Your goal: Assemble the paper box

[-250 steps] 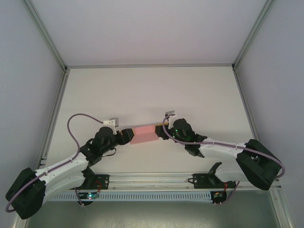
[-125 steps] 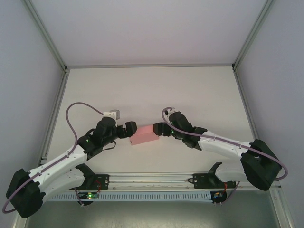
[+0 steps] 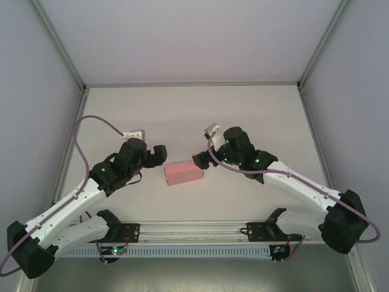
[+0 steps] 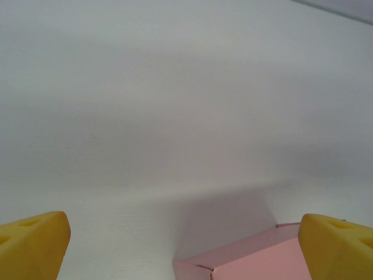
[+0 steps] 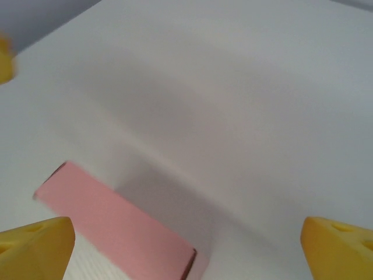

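Observation:
The paper box is standing on edge with its broad side toward the bar, so the robot's right gripper will grasp its narrow upper side point(image 3: 182, 167) and lay it flat.
The paper box point(image 3: 183, 173) is a small closed pink rectangular box standing on edge on the white table, free of both grippers. My left gripper point(image 3: 158, 153) hangs just left of it and a little farther back, open and apart from it. My right gripper point(image 3: 200, 159) is off the box's right end, also open and not touching. In the left wrist view the box point(image 4: 256, 261) sits low between the wide yellow fingertips point(image 4: 32, 245) of the left gripper point(image 4: 186, 249). In the right wrist view the box point(image 5: 111, 230) lies low left, nearer the left fingertip point(image 5: 36, 247) of the right gripper point(image 5: 186, 249).
White table point(image 3: 243, 115) stretches back to a metal frame with grey side walls. A slotted rail point(image 3: 194, 230) with the arm bases runs along the near edge. A purple cable point(image 3: 97, 121) loops above the left arm.
Both grippers opened, let go of the box and drew away, both mainly upward. The box now rests alone on the table.

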